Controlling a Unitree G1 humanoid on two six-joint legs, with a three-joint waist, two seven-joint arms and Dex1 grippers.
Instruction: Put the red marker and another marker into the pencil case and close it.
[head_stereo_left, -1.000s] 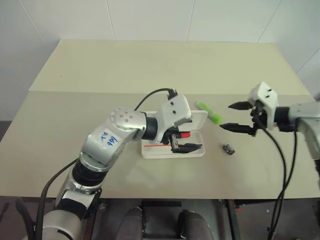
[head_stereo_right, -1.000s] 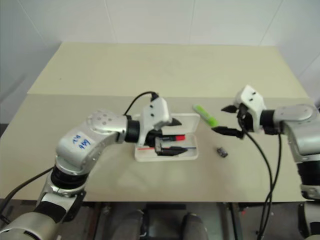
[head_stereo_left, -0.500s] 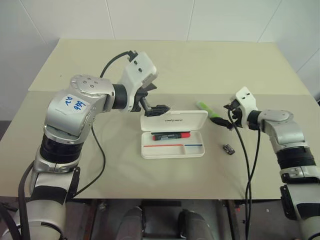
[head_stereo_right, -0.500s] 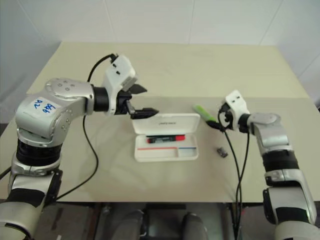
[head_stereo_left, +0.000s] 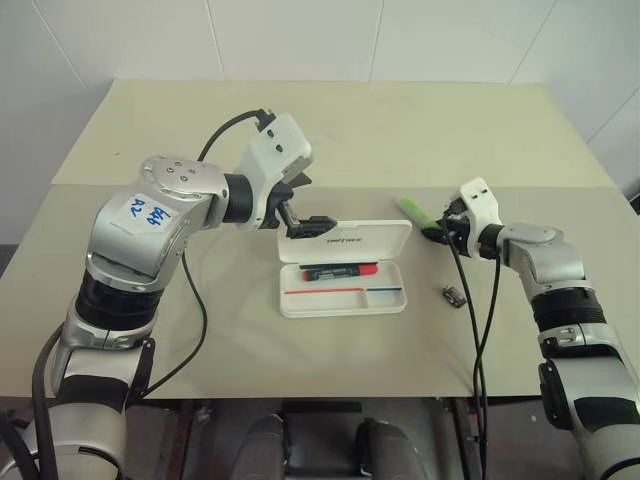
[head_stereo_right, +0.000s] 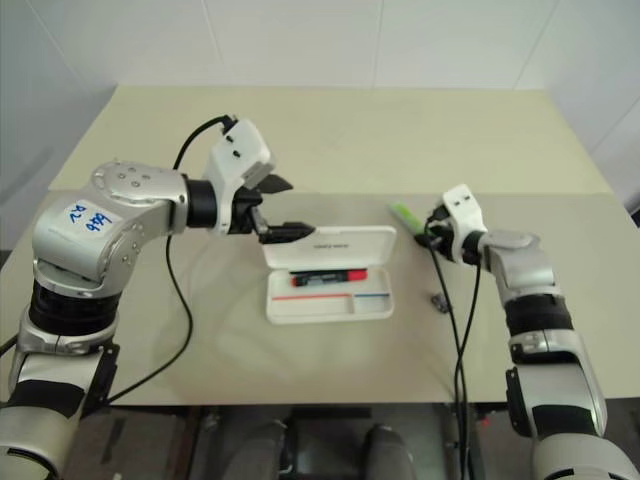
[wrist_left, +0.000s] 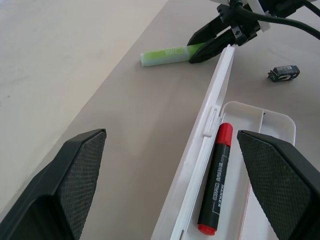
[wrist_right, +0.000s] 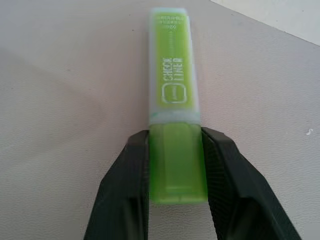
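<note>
My right gripper will put the lime-green highlighter down in the pencil case's front section (head_stereo_left: 331, 302), next to the red strip.
The white pencil case (head_stereo_left: 392, 301) lies open mid-table, its lid (head_stereo_left: 375, 241) folded back. In its tray rests the red marker (head_stereo_left: 340, 270), also seen in the left wrist view (wrist_left: 216, 180). My left gripper (head_stereo_left: 308, 205) hovers open above the lid's left end, with nothing between its fingers. Right of the lid the lime-green highlighter (head_stereo_left: 410, 209) lies on the table. My right gripper (head_stereo_left: 437, 232) is shut on its green cap, and the fingers (wrist_right: 130, 175) press both sides of the cap (wrist_right: 172, 90).
A small dark grey object (head_stereo_left: 455, 295) lies on the table right of the case, near my right forearm. Black cables hang from both wrists. A seam crosses the table (head_stereo_left: 200, 340) behind the case, and walls bound the far edge.
My left gripper lifted out of the case and drew back to the left, leaving the red marker in the tray. My right gripper moved in onto the highlighter and closed on it.
</note>
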